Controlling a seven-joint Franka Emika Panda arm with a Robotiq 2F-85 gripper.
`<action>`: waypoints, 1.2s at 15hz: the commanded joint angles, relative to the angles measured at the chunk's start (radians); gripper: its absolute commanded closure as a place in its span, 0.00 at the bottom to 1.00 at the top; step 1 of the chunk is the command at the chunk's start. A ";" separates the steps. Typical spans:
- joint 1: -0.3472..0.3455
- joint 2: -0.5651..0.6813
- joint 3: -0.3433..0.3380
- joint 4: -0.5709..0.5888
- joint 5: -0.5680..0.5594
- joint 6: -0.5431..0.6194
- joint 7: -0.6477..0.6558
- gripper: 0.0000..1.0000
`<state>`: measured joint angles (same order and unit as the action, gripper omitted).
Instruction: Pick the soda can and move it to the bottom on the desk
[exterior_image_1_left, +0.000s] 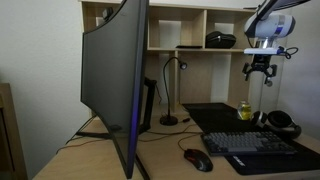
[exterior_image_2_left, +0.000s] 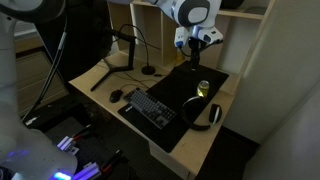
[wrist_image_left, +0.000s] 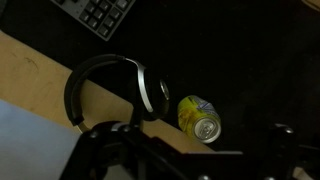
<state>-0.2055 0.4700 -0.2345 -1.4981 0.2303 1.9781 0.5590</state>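
My gripper is going to close around the upper part of the soda can (exterior_image_1_left: 244, 105) (wrist_image_left: 205, 123), just below its silver top, beside the black headphones.
The yellow-green soda can (exterior_image_1_left: 245, 111) stands upright on the black desk mat (exterior_image_1_left: 215, 118), next to the black headphones (exterior_image_1_left: 280, 122). It also shows in an exterior view (exterior_image_2_left: 204, 89) and in the wrist view (wrist_image_left: 198, 117), where I see its silver top. My gripper (exterior_image_1_left: 261, 68) hangs open and empty well above the can, and it shows in both exterior views (exterior_image_2_left: 196, 45). In the wrist view its two fingers (wrist_image_left: 190, 155) frame the lower edge, wide apart. The light-wood desk (wrist_image_left: 30, 75) shows beside the mat.
A keyboard (exterior_image_2_left: 150, 107) lies on the mat, and a mouse (exterior_image_2_left: 117, 95) on the bare desk beside it. A large monitor (exterior_image_1_left: 115, 80) fills the foreground. A gooseneck stand (exterior_image_1_left: 170, 90) rises behind it. The cubby shelf unit (exterior_image_1_left: 200, 25) stands against the wall behind my gripper.
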 joint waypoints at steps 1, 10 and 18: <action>-0.012 0.175 0.000 0.180 0.037 -0.021 0.201 0.00; -0.025 0.357 0.001 0.367 0.057 0.005 0.489 0.00; -0.058 0.520 0.000 0.496 0.098 0.074 0.833 0.00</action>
<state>-0.2439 0.9235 -0.2316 -1.0750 0.2894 2.0093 1.3084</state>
